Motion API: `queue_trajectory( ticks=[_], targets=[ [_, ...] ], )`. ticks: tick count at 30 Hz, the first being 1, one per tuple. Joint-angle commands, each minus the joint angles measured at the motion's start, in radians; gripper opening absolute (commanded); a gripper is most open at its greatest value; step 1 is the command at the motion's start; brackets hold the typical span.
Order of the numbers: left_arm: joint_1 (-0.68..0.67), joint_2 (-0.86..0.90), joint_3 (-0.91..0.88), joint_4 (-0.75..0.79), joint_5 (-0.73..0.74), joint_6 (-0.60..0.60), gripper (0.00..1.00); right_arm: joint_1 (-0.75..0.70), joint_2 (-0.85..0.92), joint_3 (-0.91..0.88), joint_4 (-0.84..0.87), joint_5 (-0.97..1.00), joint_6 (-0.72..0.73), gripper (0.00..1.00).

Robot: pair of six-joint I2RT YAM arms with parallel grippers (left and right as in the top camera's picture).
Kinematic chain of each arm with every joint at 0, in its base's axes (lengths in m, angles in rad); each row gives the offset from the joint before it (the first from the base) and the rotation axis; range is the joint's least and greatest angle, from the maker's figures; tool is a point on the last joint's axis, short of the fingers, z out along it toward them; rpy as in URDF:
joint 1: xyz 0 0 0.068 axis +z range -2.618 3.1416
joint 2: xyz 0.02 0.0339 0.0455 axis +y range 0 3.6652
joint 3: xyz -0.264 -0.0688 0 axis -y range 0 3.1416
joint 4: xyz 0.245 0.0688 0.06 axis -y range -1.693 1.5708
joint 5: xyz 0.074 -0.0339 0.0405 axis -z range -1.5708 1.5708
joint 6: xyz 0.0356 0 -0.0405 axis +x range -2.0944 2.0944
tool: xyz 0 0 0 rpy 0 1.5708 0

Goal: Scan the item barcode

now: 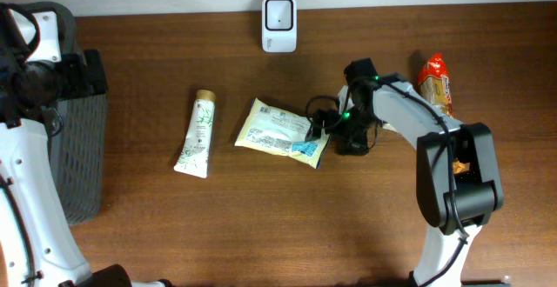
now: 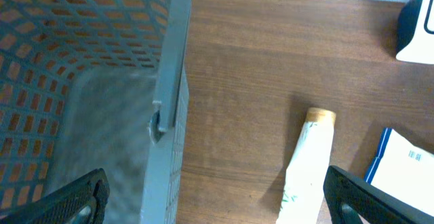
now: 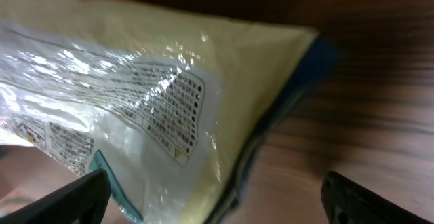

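Next, I move my right gripper farther in and pinch the packet's back edge (image 1: pixel 294 116) before lifting, because the packet lies flat with only its blue-edged end between my right fingers.
A yellow packet (image 1: pixel 277 130) with printed text lies flat on the wooden table. My right gripper (image 1: pixel 324 130) is at its right edge, low over the table. In the right wrist view the packet (image 3: pixel 156 95) fills the left side, and its blue-edged end lies between the fingers of my right gripper (image 3: pixel 217 197), which stand wide open and do not touch it. A white scanner (image 1: pixel 278 24) stands at the back edge. My left gripper (image 2: pixel 217 200) is open and empty over the basket's rim. A small barcode shows on the packet's corner (image 2: pixel 410 157).
A grey mesh basket (image 1: pixel 78 148) stands at the far left, with its wall (image 2: pixel 169 81) right under the left gripper. A white tube (image 1: pixel 196 135) with a tan cap lies left of the packet. An orange snack pack (image 1: pixel 435 83) lies at the right.
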Motion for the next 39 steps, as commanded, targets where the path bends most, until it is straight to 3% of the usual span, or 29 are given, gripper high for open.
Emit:
queue_trajectory(
  ticks=[1, 3, 6, 7, 9, 12, 14, 17, 19, 21, 22, 26, 28, 30, 32, 35, 37, 39],
  targets=[
    [0.003, -0.008, 0.009, 0.001, 0.01, 0.013, 0.99, 0.046, 0.006, -0.125, 0.226, -0.101, 0.125, 0.99],
    [0.003, -0.008, 0.009, 0.001, 0.01, 0.013, 0.99, 0.109, 0.007, -0.181, 0.353, -0.1, 0.208, 0.99],
    [0.003, -0.008, 0.009, 0.001, 0.01, 0.013, 0.99, 0.182, 0.045, -0.188, 0.434, 0.066, 0.364, 0.96],
    [0.003, -0.008, 0.009, 0.001, 0.01, 0.013, 0.99, 0.189, 0.095, -0.188, 0.511, 0.089, 0.404, 0.75],
    [0.003, -0.008, 0.009, 0.001, 0.01, 0.013, 0.99, 0.189, 0.133, -0.188, 0.564, 0.087, 0.414, 0.41],
    [0.003, -0.008, 0.009, 0.001, 0.01, 0.013, 0.99, 0.183, 0.132, -0.182, 0.577, 0.077, 0.393, 0.13],
    [0.003, -0.008, 0.009, 0.001, 0.01, 0.013, 0.99, 0.159, 0.127, -0.155, 0.571, -0.023, 0.285, 0.04],
    [0.003, -0.008, 0.009, 0.001, 0.01, 0.013, 0.99, 0.076, 0.071, -0.039, 0.313, -0.099, -0.011, 0.04],
    [0.003, -0.008, 0.009, 0.001, 0.01, 0.013, 0.99, 0.021, 0.034, 0.148, -0.006, -0.106, -0.28, 0.04],
    [0.003, -0.008, 0.009, 0.001, 0.01, 0.013, 0.99, 0.013, 0.017, 0.323, -0.205, -0.251, -0.506, 0.04],
    [0.003, -0.008, 0.009, 0.001, 0.01, 0.013, 0.99, 0.008, 0.016, 0.398, -0.274, -0.288, -0.546, 0.04],
    [0.003, -0.008, 0.009, 0.001, 0.01, 0.013, 0.99, -0.017, 0.016, 0.514, -0.387, -0.275, -0.565, 0.04],
    [0.003, -0.008, 0.009, 0.001, 0.01, 0.013, 0.99, -0.003, 0.018, 0.512, -0.41, -0.109, -0.545, 0.04],
    [0.003, -0.008, 0.009, 0.001, 0.01, 0.013, 0.99, 0.054, 0.019, 0.509, -0.408, 0.213, -0.397, 0.04],
    [0.003, -0.008, 0.009, 0.001, 0.01, 0.013, 0.99, 0.097, 0.04, 0.502, -0.404, 0.354, -0.337, 0.04],
    [0.003, -0.008, 0.009, 0.001, 0.01, 0.013, 0.99, 0.137, 0.121, 0.499, -0.404, 0.387, -0.301, 0.05],
    [0.003, -0.008, 0.009, 0.001, 0.01, 0.013, 0.99, 0.148, 0.179, 0.498, -0.404, 0.388, -0.297, 0.15],
    [0.003, -0.008, 0.009, 0.001, 0.01, 0.013, 0.99, 0.147, 0.216, 0.498, -0.398, 0.412, -0.269, 0.15]
  ],
)
